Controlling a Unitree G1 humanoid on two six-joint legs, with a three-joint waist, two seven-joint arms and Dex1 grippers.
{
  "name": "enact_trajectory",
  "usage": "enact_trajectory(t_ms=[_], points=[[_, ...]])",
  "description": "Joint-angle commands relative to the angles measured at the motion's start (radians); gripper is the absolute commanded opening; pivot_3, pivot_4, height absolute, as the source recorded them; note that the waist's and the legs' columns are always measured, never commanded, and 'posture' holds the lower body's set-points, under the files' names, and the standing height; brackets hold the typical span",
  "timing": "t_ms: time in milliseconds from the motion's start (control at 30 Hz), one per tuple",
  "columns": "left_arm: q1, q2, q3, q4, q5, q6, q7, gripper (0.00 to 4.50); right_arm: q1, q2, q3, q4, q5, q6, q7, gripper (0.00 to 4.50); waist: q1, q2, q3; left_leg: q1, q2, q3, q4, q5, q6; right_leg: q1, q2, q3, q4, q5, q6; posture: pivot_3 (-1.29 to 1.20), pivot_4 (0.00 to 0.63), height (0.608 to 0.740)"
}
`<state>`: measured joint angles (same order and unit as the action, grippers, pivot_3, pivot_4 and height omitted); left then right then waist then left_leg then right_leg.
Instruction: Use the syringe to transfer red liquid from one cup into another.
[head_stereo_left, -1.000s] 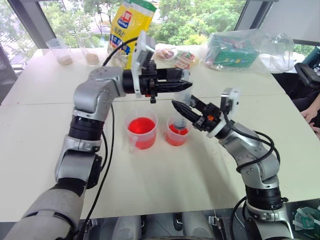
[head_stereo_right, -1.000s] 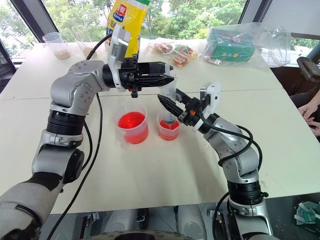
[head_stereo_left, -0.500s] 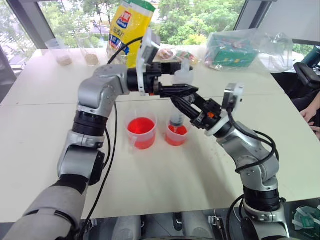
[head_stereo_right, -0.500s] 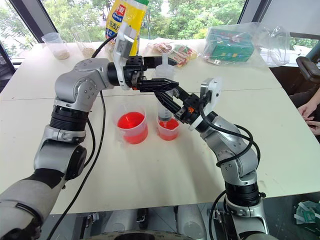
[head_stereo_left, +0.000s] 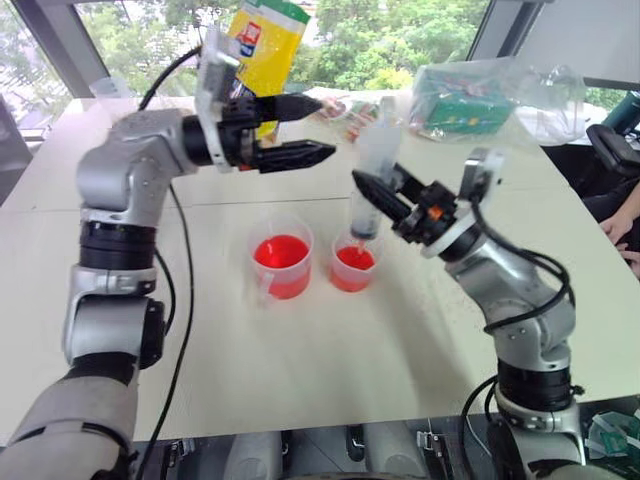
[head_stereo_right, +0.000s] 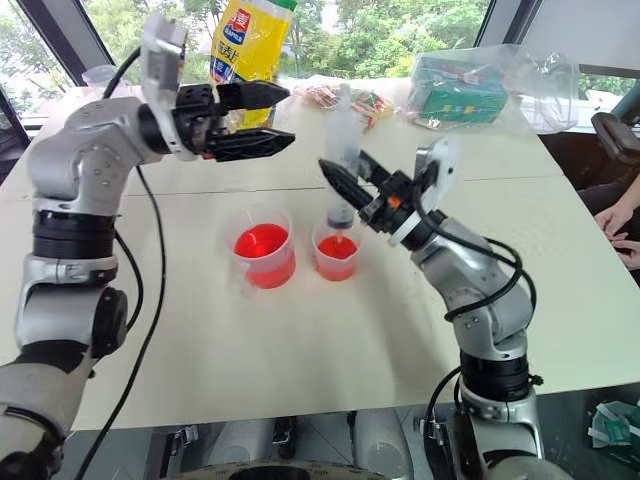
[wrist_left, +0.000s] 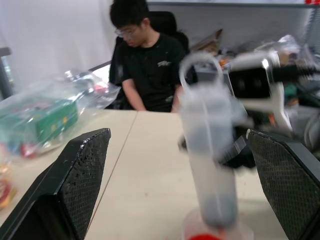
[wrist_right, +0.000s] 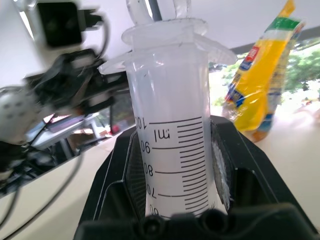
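The syringe, its tip now just over the smaller cup, will be released by my right gripper on the table (head_stereo_left: 434, 262) beside the smaller cup, away from the larger cup with the handle.
My right gripper (head_stereo_left: 368, 190) is shut on the syringe (head_stereo_left: 372, 165), which stands nearly upright with its tip just over the smaller cup (head_stereo_left: 352, 270). That cup holds red liquid (head_stereo_left: 352, 258). The right wrist view shows the graduated barrel (wrist_right: 172, 145) clamped between both fingers, white inside. To the left stands the larger handled cup (head_stereo_left: 282, 265), also red inside. My left gripper (head_stereo_left: 318, 128) hangs open above and left of the cups, level, pointing at the syringe and apart from it. In the left wrist view its fingers (wrist_left: 75, 180) stand wide, with the syringe (wrist_left: 207, 150) beyond them.
At the table's far side are a yellow bag (head_stereo_left: 262, 45), snack packets (head_stereo_right: 320, 97) and a green box in a clear plastic bag (head_stereo_left: 470, 100). Powder cups (head_stereo_right: 100, 75) stand at the far left corner. A seated person (wrist_left: 150, 65) is beyond the table's right end.
My left gripper opened, let go of the syringe's top and swung away to the left. My right gripper lifted the syringe a little, so its tip rose in the smaller cup.
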<state>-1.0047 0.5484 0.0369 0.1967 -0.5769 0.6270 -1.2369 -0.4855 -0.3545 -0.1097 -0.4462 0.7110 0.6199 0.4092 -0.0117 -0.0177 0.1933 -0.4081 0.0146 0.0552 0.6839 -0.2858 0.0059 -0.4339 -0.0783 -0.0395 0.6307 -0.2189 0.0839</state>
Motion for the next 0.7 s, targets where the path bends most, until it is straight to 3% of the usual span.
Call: enact_trajectory(t_ms=[33, 167, 267, 467, 700], points=[[0.039, 0.041, 0.016, -0.078, -0.016, 0.033, 0.009, 4.48, -0.107, -0.037, -0.116, -0.007, 0.115, 0.161, -0.157, 1.43, 0.002, 0.0, 0.0, 0.0, 0.0, 0.0, 0.0, 0.0, 0.0, 0.0, 0.0, 0.0, 0.0, 0.0, 0.0, 0.0, 0.15, 0.74], [0.111, 0.069, 0.022, -0.155, -0.027, 0.055, 0.028, 4.48, -0.21, -0.149, -0.259, 0.09, 0.257, 0.454, -0.331, 1.43, 0.005, 0.0, 0.0, 0.0, 0.0, 0.0, 0.0, 0.0, 0.0, 0.0, -0.002, 0.0, 0.0, 0.0, 0.0, 0.0, 0.15, 0.74], [0.152, 0.08, 0.023, -0.212, -0.035, 0.067, 0.045, 4.48, -0.217, -0.254, -0.297, 0.158, 0.288, 0.633, -0.369, 1.43, 0.006, 0.0, 0.0, -0.001, -0.001, 0.0, 0.0, -0.001, 0.001, 0.0, -0.002, 0.0, -0.001, 0.0, 0.0, 0.0, 0.15, 0.74], [0.211, 0.085, 0.042, -0.294, -0.086, 0.107, 0.089, 4.48, -0.126, -0.333, -0.252, 0.244, 0.23, 0.761, -0.331, 1.43, -0.003, 0.0, 0.0, -0.001, 0.0, 0.001, -0.001, -0.001, 0.002, 0.0, -0.001, 0.0, -0.001, 0.0, 0.0, 0.0, 0.15, 0.74], [0.252, 0.082, 0.057, -0.363, -0.146, 0.154, 0.139, 4.48, -0.065, -0.306, -0.173, 0.315, 0.157, 0.776, -0.273, 1.43, -0.001, 0.0, 0.0, 0.0, 0.0, 0.001, 0.0, -0.001, 0.002, 0.0, 0.0, 0.001, -0.001, 0.0, 0.0, 0.0, 0.15, 0.74]])
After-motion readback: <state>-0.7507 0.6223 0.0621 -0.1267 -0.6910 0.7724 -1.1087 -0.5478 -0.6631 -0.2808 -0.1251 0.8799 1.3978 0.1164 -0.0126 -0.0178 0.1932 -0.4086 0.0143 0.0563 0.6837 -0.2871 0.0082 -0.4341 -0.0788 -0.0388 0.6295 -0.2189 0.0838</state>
